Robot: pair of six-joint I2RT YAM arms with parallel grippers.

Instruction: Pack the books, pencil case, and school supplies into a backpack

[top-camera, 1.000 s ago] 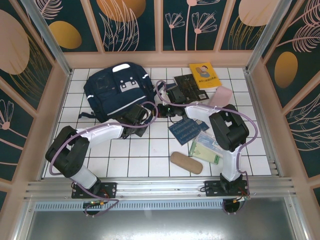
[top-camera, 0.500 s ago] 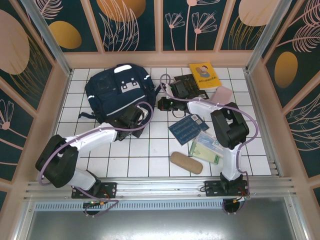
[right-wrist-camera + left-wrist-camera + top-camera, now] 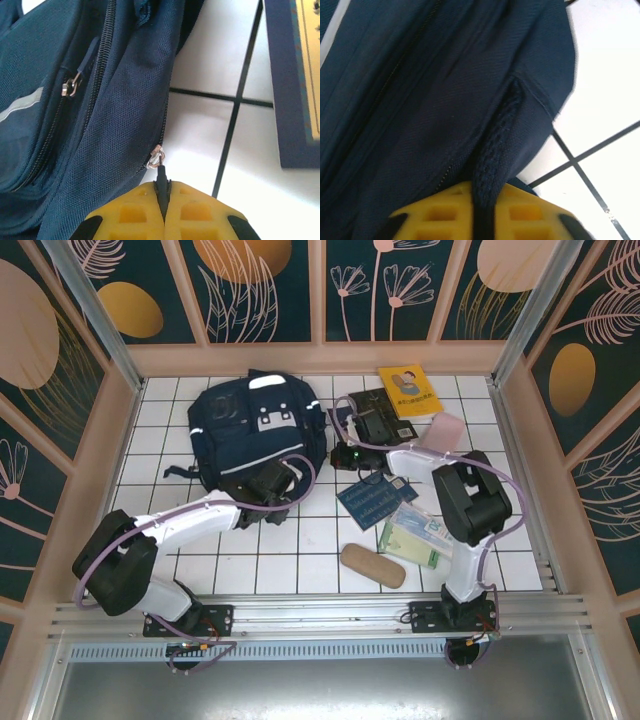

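Observation:
The left gripper holds the mesh strap, away from the zipper that the right gripper pulls, so the left gripper should pinch the backpack's fabric (image 3: pixel 100 182) beside that zipper.
The navy backpack (image 3: pixel 250 425) lies at the back left of the tiled table. My left gripper (image 3: pixel 273 483) is at its near edge, shut on a dark mesh strap (image 3: pixel 495 145) that runs between the yellow fingers (image 3: pixel 440 210). My right gripper (image 3: pixel 345 456) is at the bag's right side, shut on the black tab of a zipper pull (image 3: pixel 157 159). To the right lie a yellow book (image 3: pixel 410 390), a black book (image 3: pixel 378 412) and a dark blue book (image 3: pixel 373 498). The pink pouch (image 3: pixel 442 432), the pale green-white packet (image 3: pixel 414 536) and the tan case (image 3: pixel 372 565) lie further right and nearer.
Wooden walls with patterned panels (image 3: pixel 320 290) enclose the table on three sides. In the right wrist view a book's dark cover (image 3: pixel 280 100) lies just right of the zipper. Bare tiles (image 3: pixel 290 550) stretch in front of the backpack.
The backpack has slid and turned to the right. My right gripper has drawn rightward with the zipper pull, and my left gripper has followed along the bag's near edge.

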